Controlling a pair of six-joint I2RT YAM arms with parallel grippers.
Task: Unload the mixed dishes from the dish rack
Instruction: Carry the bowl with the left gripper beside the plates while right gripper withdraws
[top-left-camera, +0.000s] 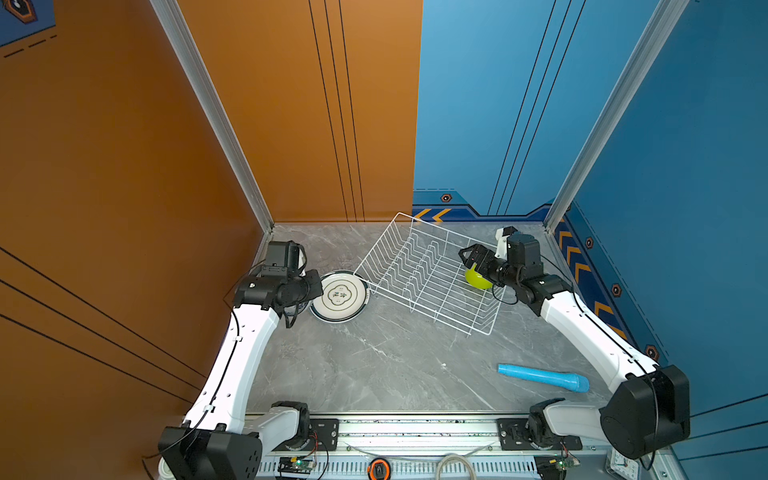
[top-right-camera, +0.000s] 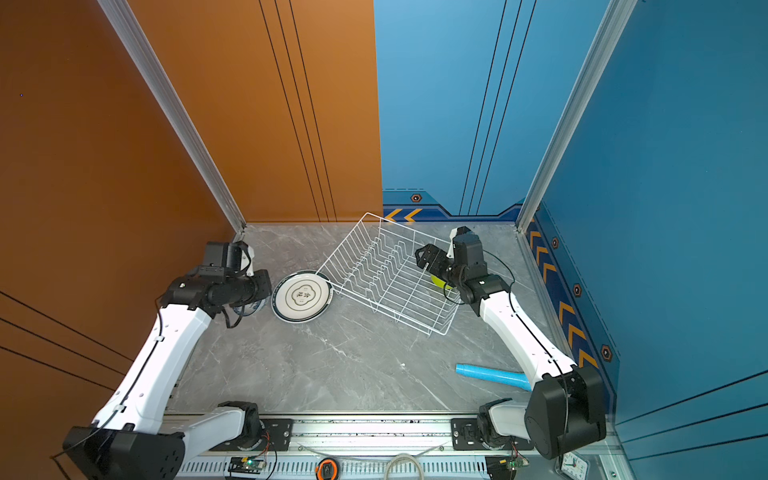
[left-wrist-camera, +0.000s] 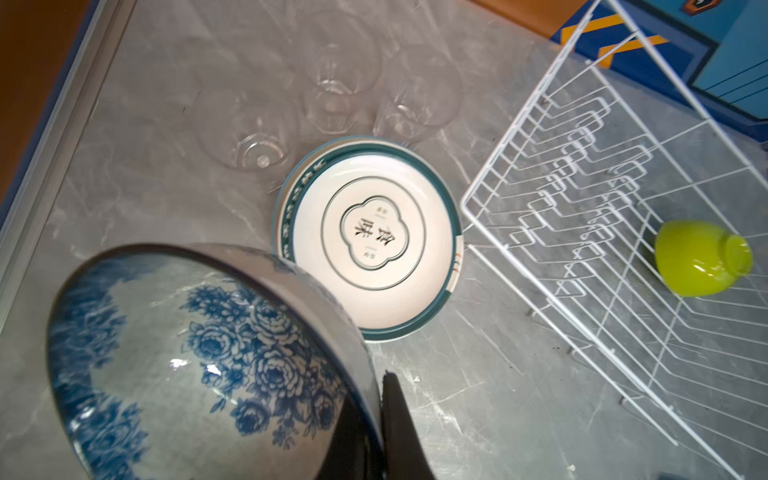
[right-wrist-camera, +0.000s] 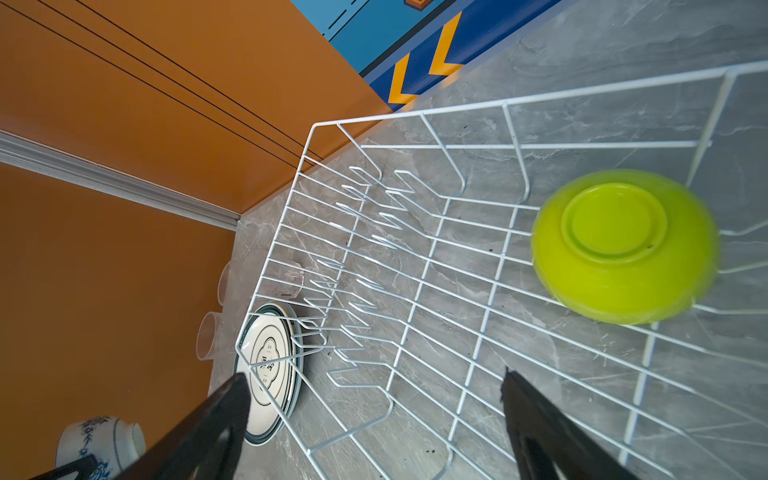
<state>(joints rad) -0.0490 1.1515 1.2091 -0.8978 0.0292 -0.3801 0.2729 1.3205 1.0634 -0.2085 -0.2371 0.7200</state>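
Observation:
My left gripper is going to release the white-and-blue bowl on the table (top-left-camera: 292, 320) next to the plates, on their side that is toward the orange wall.
The white wire dish rack (top-left-camera: 377, 243) (top-right-camera: 343, 243) stands at the back of the table. One lime-green bowl (top-left-camera: 478, 279) (right-wrist-camera: 623, 245) lies upside down in it. My right gripper (right-wrist-camera: 374, 407) (top-left-camera: 467, 255) hovers open above the rack beside that bowl, holding nothing. My left gripper (left-wrist-camera: 376, 424) is shut on the rim of the white-and-blue patterned bowl (left-wrist-camera: 199, 353) (right-wrist-camera: 99, 440), left of the rack and high over the table. A stack of dark-rimmed white plates (top-left-camera: 340, 295) (left-wrist-camera: 374, 237) lies flat by the rack's left corner. Three clear glass cups (left-wrist-camera: 257, 129) stand behind the plates.
A light blue tube (top-left-camera: 544, 377) (top-right-camera: 492, 376) lies on the grey marble table near the right arm's base. Orange and blue walls close in the table at the back and both sides. The plates touch or nearly touch the rack's corner (left-wrist-camera: 465, 208).

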